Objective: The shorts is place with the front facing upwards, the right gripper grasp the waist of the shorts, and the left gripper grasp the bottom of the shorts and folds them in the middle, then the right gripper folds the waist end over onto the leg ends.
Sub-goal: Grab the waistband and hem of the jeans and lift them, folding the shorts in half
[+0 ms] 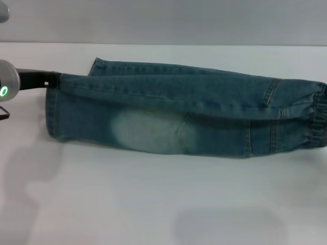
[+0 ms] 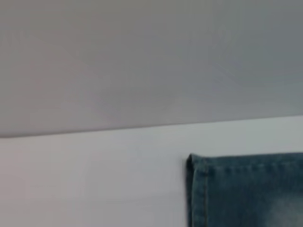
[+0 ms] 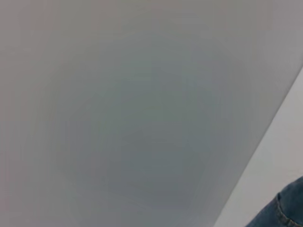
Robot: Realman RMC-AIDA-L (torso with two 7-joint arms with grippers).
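Note:
My right gripper will let go of the shorts' waist on the part of the white table (image 1: pixel 320 70) between the shorts and the grey wall.
The shorts (image 1: pixel 168 117) lie across the white table, still being folded lengthwise, one leg held up over the other, with a pale faded patch in the middle. The gathered waist (image 1: pixel 318 120) is at the far right edge of the head view. The straight leg ends (image 1: pixel 51 115) are at the left. My left gripper (image 1: pixel 47 80), black on a silver wrist with a green light, reaches in from the left and meets the upper corner of the leg ends. A stitched hem corner (image 2: pixel 196 189) shows in the left wrist view. A bit of denim (image 3: pixel 284 208) shows in the right wrist view. My right gripper is out of view.
The white table (image 1: pixel 153 204) spreads in front of the shorts, with soft shadows on it. Its far edge meets a grey wall (image 1: pixel 153 20) just behind the shorts.

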